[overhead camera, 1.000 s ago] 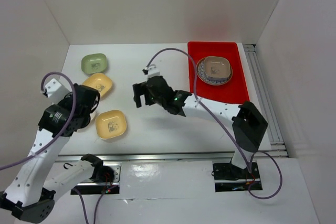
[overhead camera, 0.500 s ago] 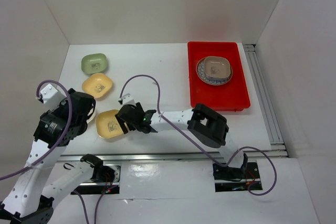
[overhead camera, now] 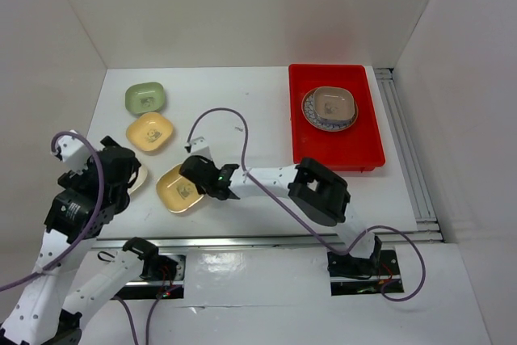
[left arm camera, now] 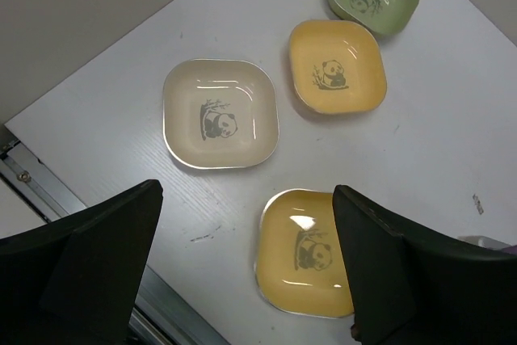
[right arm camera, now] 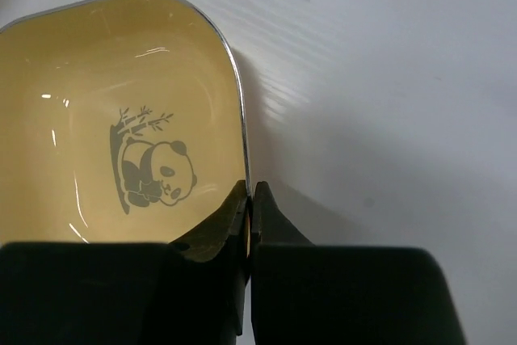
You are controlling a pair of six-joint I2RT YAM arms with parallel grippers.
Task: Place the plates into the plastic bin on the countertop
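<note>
My right gripper will let go of the near yellow plate on top of the tan-pink plate (overhead camera: 332, 102) in the red plastic bin.
My right gripper (right arm camera: 250, 195) is shut on the right rim of the near yellow plate (right arm camera: 121, 143), which sits at the front left of the countertop (overhead camera: 242, 111). From above, the right gripper (overhead camera: 199, 183) meets this plate (overhead camera: 178, 191) at its right edge. Further back lie a second yellow plate (overhead camera: 151, 132) and a green one (overhead camera: 146, 98). A cream plate (left arm camera: 220, 113) lies left of them, half hidden under my left arm from above. My left gripper (left arm camera: 247, 191) hangs open above the plates, holding nothing. The red plastic bin (overhead camera: 355, 143) holds a round patterned plate (overhead camera: 317, 122) with a tan-pink plate (overhead camera: 333, 103) on it.
White walls close in the back and both sides. A metal rail (overhead camera: 401, 151) runs along the right of the bin, and another rail (overhead camera: 266, 241) lines the near edge. The right arm's purple cable (overhead camera: 234, 119) loops over the middle of the table.
The right arm swung left from near the bin down to the near yellow plate and shut on its rim; the plate turned slightly. The left arm drew back toward the near left.
</note>
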